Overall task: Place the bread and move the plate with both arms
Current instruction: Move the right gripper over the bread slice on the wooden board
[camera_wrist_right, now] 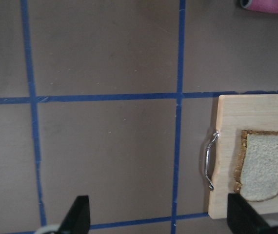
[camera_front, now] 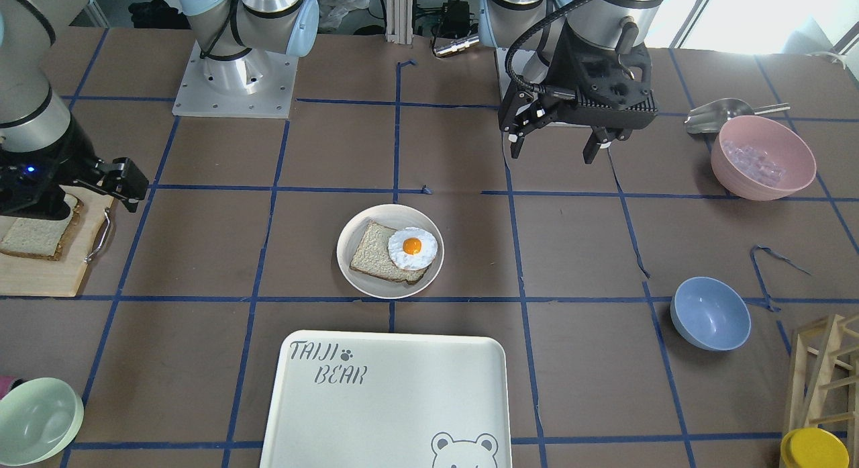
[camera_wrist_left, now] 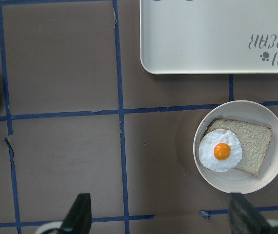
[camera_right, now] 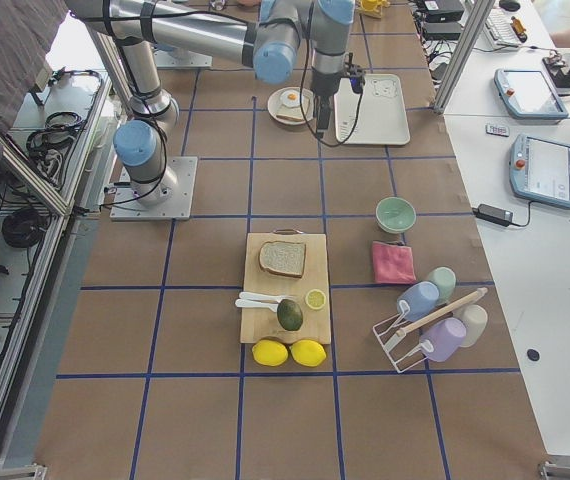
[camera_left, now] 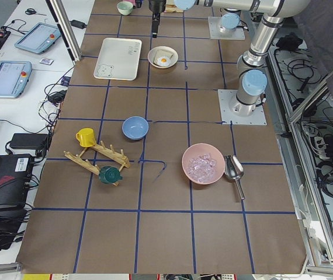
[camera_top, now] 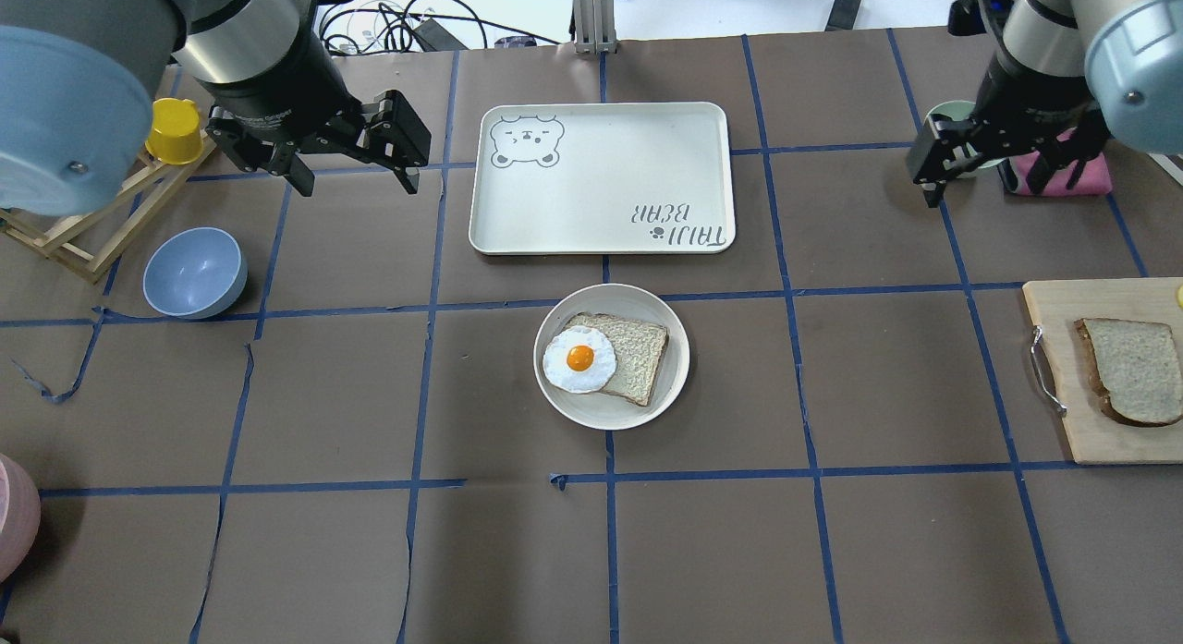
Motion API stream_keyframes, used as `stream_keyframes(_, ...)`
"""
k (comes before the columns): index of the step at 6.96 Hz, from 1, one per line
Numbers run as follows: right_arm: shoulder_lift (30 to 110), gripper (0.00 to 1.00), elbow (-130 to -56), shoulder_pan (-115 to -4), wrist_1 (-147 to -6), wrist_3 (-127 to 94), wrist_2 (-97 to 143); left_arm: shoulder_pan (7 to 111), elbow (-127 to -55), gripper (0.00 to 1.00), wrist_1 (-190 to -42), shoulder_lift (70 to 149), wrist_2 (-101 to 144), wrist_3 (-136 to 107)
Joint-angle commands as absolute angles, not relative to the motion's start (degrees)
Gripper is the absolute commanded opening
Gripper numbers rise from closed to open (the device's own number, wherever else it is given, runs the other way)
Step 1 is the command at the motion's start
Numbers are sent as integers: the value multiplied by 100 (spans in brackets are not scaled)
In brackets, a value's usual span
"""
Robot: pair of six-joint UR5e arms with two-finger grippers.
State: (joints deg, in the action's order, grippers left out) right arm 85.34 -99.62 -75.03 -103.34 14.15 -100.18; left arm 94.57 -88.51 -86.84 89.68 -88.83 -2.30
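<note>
Next, I close my right gripper on the middle of the bread's crust edge (camera_front: pixel 73 225) (camera_wrist_right: pixel 240 164) that faces the metal handle of the cutting board.
The bread (camera_top: pixel 1137 371), a domed slice with a dark crust, lies on a wooden cutting board (camera_top: pixel 1063 431) at the table's right end; it also shows in the front view (camera_front: pixel 30 236) and the right wrist view (camera_wrist_right: pixel 266 165). The round cream plate (camera_top: pixel 679 367) sits mid-table, holding a squarer slice (camera_top: pixel 638 353) and a fried egg (camera_top: pixel 579 358). The plate also shows in the left wrist view (camera_wrist_left: pixel 231 185). My left gripper (camera_top: pixel 354 177) is open and empty, raised left of the tray. My right gripper (camera_top: pixel 984 177) is open and empty, raised beyond the board.
The "TAIJI BEAR" tray (camera_top: pixel 601 177) lies just beyond the plate. A blue bowl (camera_top: pixel 194 273), a wooden rack (camera_top: pixel 83 228) with a yellow cup (camera_top: pixel 174 129) stand at the left. A pink bowl (camera_front: pixel 763 157), a scoop (camera_front: pixel 718 115) and a pink cloth (camera_top: pixel 1063 175) are also about.
</note>
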Motion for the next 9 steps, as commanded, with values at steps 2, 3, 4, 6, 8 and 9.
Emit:
stream_keyframes(2, 7938, 100, -11396, -6234, -12608, 2636, -10380, 9457, -8851, 100, -8684, 8974, -8886, -229)
stream_keyframes(3, 7736, 100, -11495, -6049, -12969, 2741, -10580, 9457, -8851, 100, -8684, 8974, -8877, -229)
stream_keyframes(4, 7543, 100, -11496, -5960, -13077, 2760, -10608, 9457, -8851, 100, -8684, 8974, -8877, -229)
stream_keyframes(6, 7234, 93, -11505, -5592, -13078, 2935, -10722, 9457, -8851, 100, -8684, 8974, -8877, -229)
stream_keyframes(8, 7111, 84, -11636, -5555, -13078, 2953, -10827, 9448, -8851, 100, -8684, 8974, -8877, -229)
stream_keyframes(9, 7102, 81, -11654, -5555, -13087, 2953, -10828, 9457, -8851, 100, -8684, 8974, -8877, -229)
